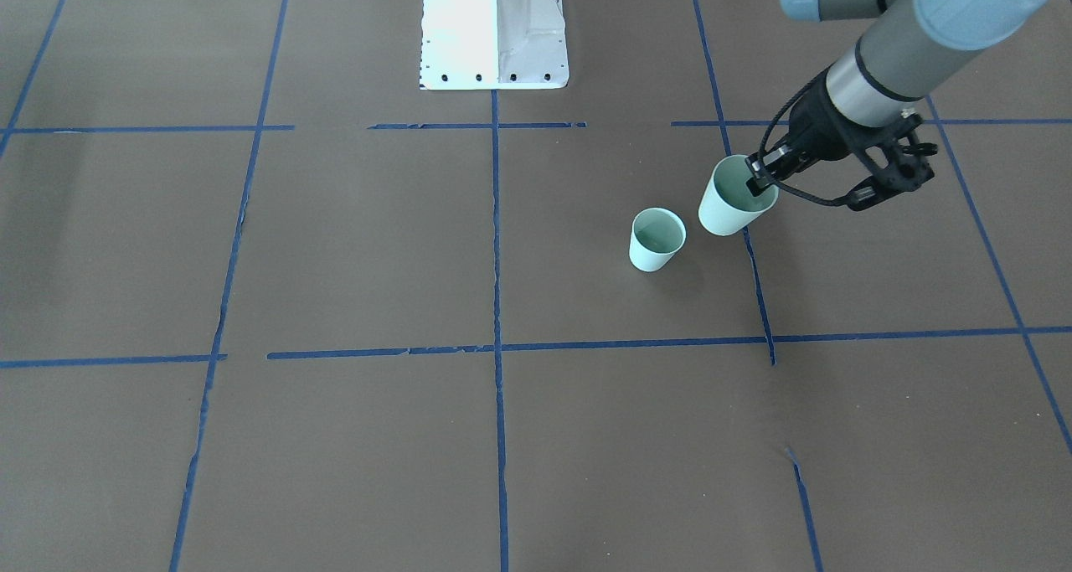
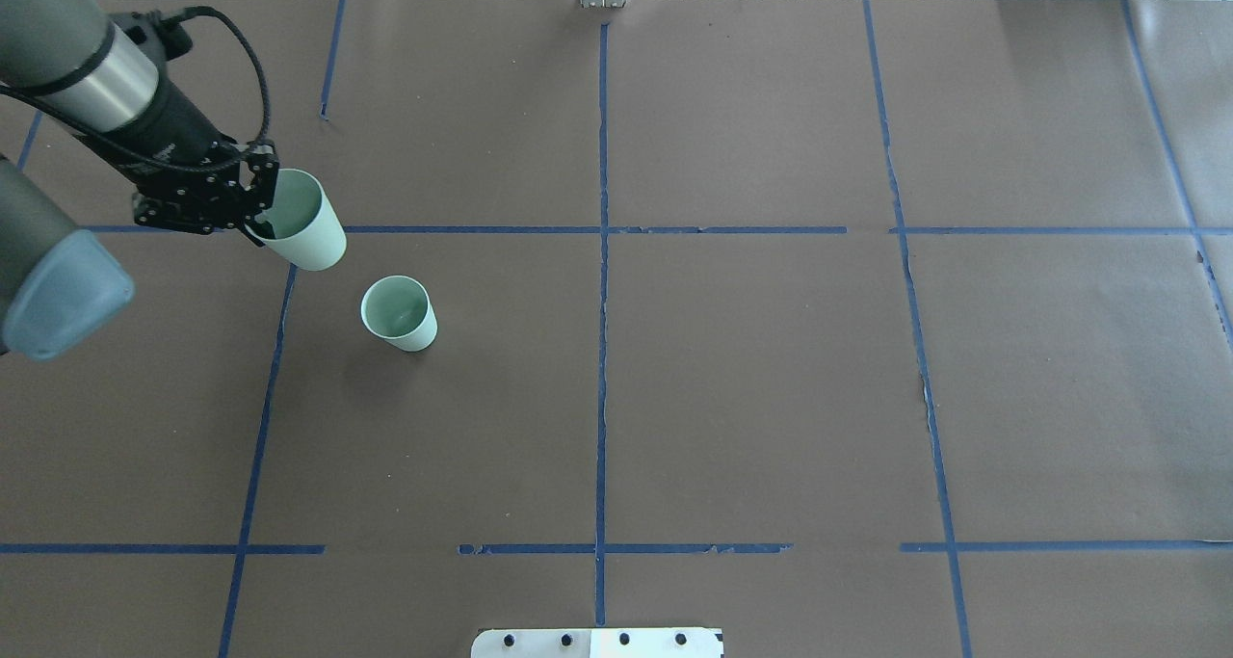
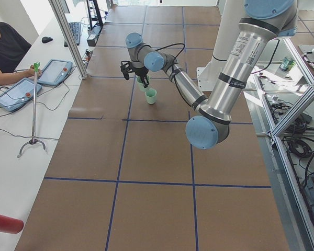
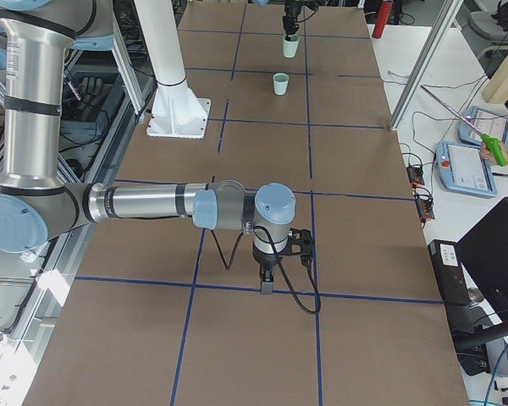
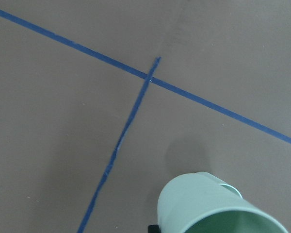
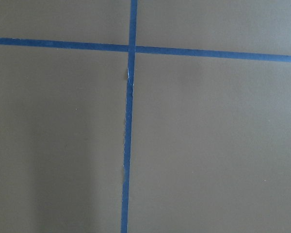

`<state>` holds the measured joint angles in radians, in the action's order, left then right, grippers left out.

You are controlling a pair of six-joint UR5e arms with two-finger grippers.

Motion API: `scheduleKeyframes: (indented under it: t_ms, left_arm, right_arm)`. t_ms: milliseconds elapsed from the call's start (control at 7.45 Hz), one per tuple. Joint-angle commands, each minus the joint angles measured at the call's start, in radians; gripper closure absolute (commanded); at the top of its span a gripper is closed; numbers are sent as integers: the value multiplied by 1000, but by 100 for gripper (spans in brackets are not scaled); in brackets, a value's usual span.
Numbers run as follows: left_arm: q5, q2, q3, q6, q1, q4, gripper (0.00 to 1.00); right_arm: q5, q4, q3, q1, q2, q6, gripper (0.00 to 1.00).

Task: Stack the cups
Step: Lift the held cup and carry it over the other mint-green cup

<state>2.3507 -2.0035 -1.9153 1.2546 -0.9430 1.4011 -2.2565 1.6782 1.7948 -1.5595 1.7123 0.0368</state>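
Note:
I should use my left gripper to release the cup it holds inside the opening of the second cup (image 1: 659,232) (image 5: 233,191), which is standing upright on the table.
Two pale mint-green cups are on my left side of the brown table. My left gripper (image 1: 764,178) (image 2: 258,217) is shut on the rim of one cup (image 1: 730,208) (image 2: 310,239), one finger inside it, holding it upright and well above the table. That cup fills the lower right of the left wrist view (image 5: 208,208). The second cup (image 1: 657,241) (image 2: 399,313) stands upright and free a short way beside the held one. My right gripper (image 4: 267,283) shows only in the exterior right view, low over the table far from the cups. I cannot tell if it is open or shut.
The table is covered in brown paper with a grid of blue tape lines (image 2: 602,253). The white robot pedestal (image 1: 494,32) stands at the table's robot-side edge. An operator (image 3: 5,49) and tablets (image 3: 55,70) are at a side desk beyond the table.

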Motion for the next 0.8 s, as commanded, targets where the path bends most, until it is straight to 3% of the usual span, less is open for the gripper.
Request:
scheduleKeyframes:
  t_ms: [0,671]
  left_arm:
    - [-10,-20,84,71,55,117,100]
    - [-30,-21,108,75,122,133,100]
  right_arm:
    - [0,0,0,1,0,0,0]
    - [0,0,0,1,0,0,0]
